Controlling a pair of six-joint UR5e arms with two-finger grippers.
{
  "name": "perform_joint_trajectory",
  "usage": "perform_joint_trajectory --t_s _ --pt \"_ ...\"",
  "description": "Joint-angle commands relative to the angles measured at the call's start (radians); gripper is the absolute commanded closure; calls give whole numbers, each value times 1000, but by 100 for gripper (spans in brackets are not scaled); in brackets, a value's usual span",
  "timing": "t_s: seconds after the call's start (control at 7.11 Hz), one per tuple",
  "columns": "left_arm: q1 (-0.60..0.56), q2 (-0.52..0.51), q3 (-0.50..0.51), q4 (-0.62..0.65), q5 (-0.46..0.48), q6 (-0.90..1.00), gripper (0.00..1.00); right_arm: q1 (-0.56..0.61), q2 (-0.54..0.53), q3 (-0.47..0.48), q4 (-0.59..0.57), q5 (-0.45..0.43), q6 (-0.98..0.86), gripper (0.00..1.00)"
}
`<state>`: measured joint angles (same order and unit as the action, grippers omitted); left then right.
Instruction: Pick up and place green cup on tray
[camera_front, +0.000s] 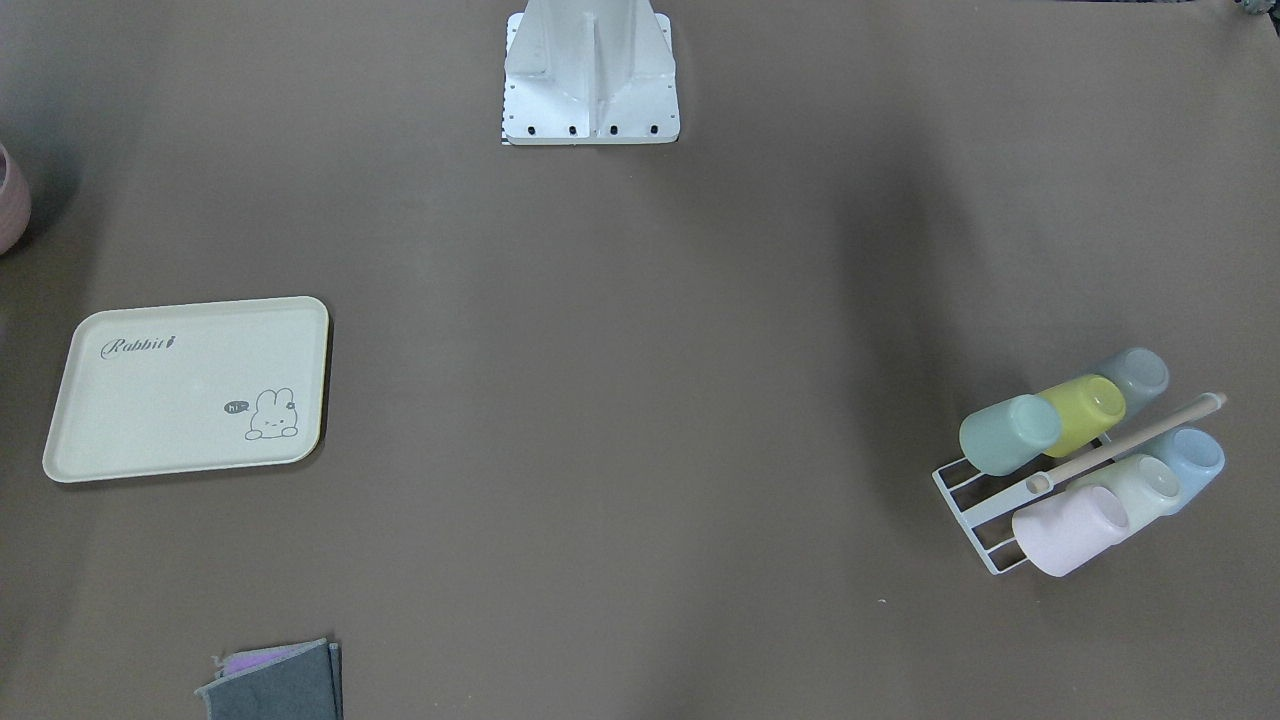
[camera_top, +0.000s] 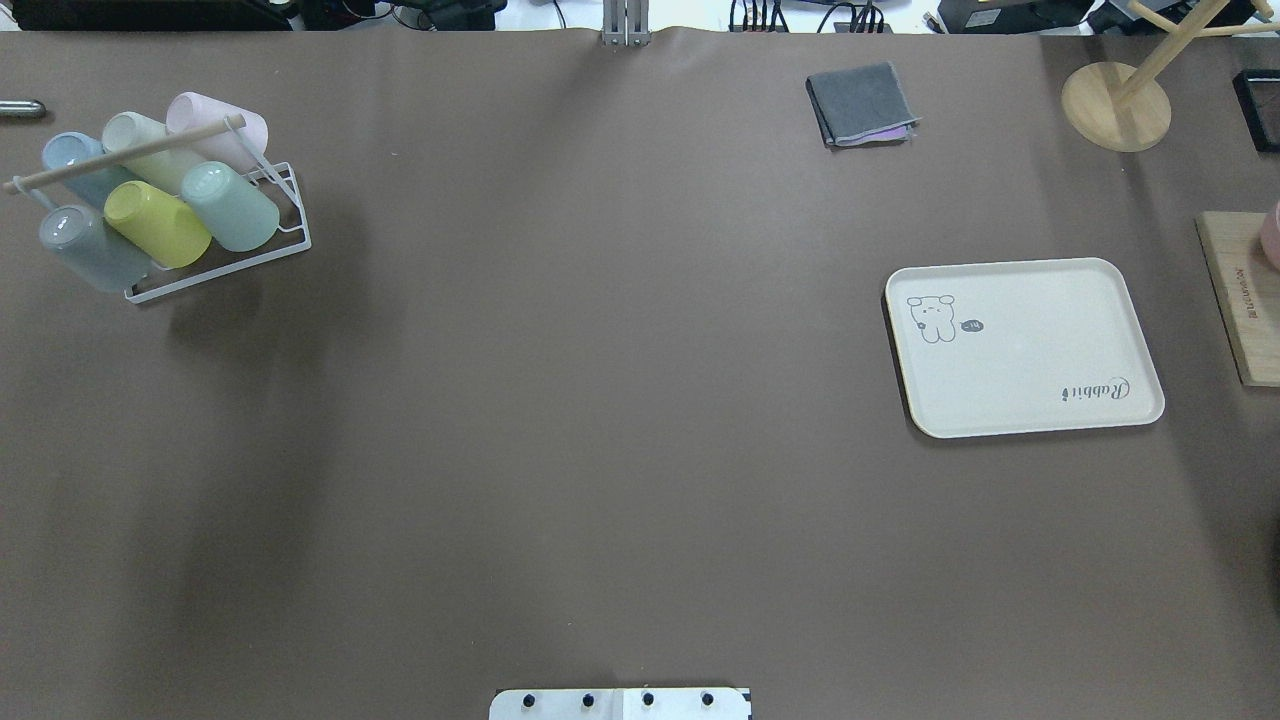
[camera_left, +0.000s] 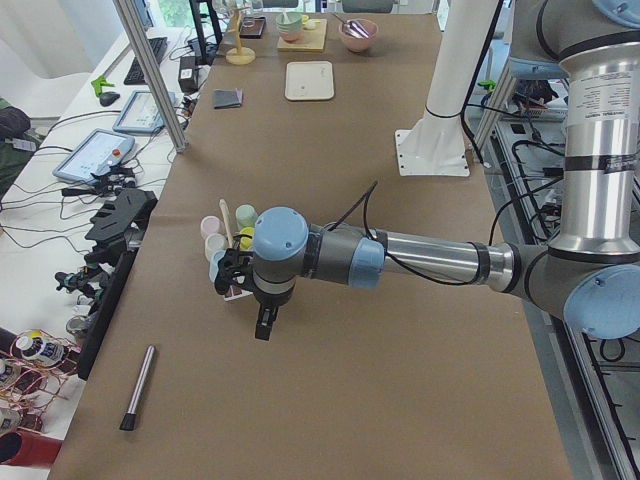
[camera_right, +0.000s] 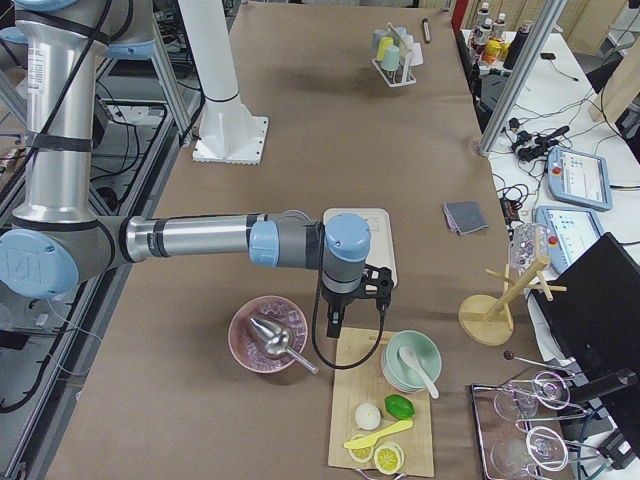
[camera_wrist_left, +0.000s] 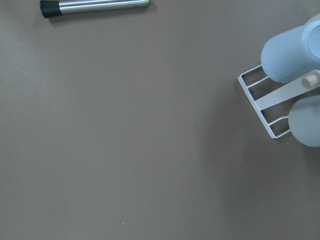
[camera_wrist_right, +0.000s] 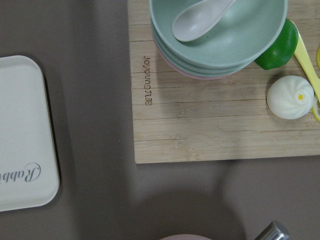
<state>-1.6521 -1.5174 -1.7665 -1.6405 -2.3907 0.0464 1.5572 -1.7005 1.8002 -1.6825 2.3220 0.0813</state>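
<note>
The robot's right gripper needs to next close on the middle of the short edge (camera_front: 64, 394) (camera_wrist_right: 51, 132) of the cream Rabbit tray, beside the start of the lettering.
The mint green cup (camera_front: 1008, 433) lies tilted in a white wire rack (camera_front: 975, 500) among other cups; it also shows in the overhead view (camera_top: 230, 205) and the left-side view (camera_left: 246, 213). The cream Rabbit tray (camera_front: 190, 385) lies bare across the table (camera_top: 1025, 345), and its corner shows in the right wrist view (camera_wrist_right: 22, 135). My left gripper (camera_left: 262, 322) hangs just beside the rack; I cannot tell if it is open or shut. My right gripper (camera_right: 334, 322) hangs between the tray and a wooden board; I cannot tell its state.
The rack holds several cups, among them a yellow-green (camera_front: 1085, 410) and a pink one (camera_front: 1065, 530), under a wooden bar (camera_front: 1125, 442). A grey cloth (camera_top: 860, 103), a wooden stand (camera_top: 1115, 105), a board with stacked bowls (camera_wrist_right: 215, 110), a pink bowl (camera_right: 268, 335) and a metal tool (camera_wrist_left: 95, 6) lie around.
</note>
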Motion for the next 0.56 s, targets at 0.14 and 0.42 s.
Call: perform_joint_trajectory --t_s 0.14,0.42 --pt "58 -79 -57 -5 68 1 2 -37 21 4 6 -15 3 0" --pt "157 -124 -99 -7 204 7 2 -167 111 -28 13 -15 184 0"
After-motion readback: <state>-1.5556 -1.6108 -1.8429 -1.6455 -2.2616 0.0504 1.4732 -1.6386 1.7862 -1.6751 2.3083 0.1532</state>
